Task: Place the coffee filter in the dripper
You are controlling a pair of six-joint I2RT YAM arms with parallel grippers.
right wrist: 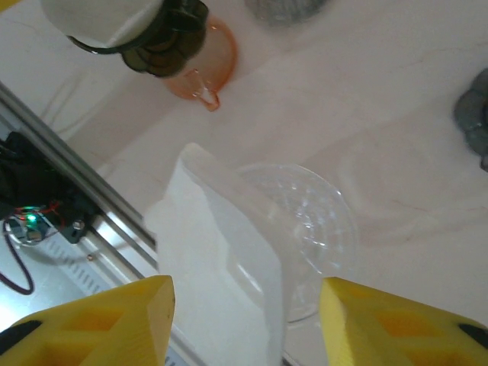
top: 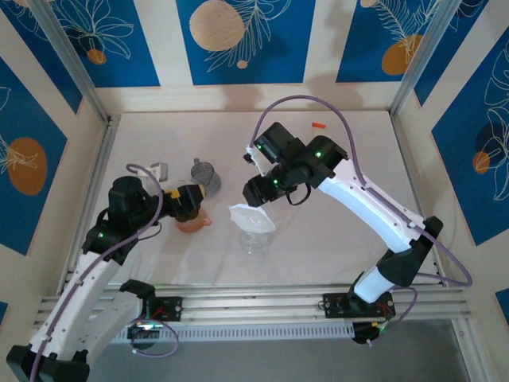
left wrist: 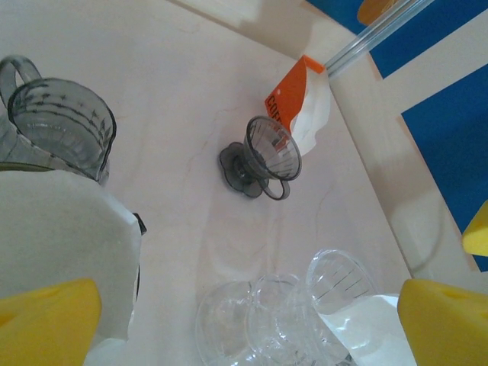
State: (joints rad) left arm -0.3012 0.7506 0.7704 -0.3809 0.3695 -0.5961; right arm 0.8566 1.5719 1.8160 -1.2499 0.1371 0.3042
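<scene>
The coffee filter sits crooked on the clear dripper, so I need to have my right gripper pinch the filter's near edge [top: 272, 226] while my left gripper steadies the opposite side.
The white paper coffee filter [top: 251, 216] rests tilted on the rim of the clear plastic dripper [top: 257, 240] at mid-table. My right gripper [top: 259, 191] hovers just above it. In the right wrist view the filter [right wrist: 221, 259] stands between the yellow fingers [right wrist: 114, 324], which are spread apart and do not touch it, with the clear dripper [right wrist: 316, 229] under it. My left gripper [top: 191, 203] is open to the left, above an orange jug with a dark dripper [top: 193, 224] on it. The left wrist view has the clear dripper [left wrist: 267, 320] and the filter's edge [left wrist: 366, 335] low between its wide jaws.
A smoky grey jug [top: 205, 170] stands behind the left gripper, near the left arm's white wrist camera [top: 161, 169]. The left wrist view shows a grey dripper [left wrist: 263, 156], an orange-and-white packet [left wrist: 301, 107] and the smoky grey jug [left wrist: 65, 126]. Aluminium rails [top: 254, 302] border the near edge.
</scene>
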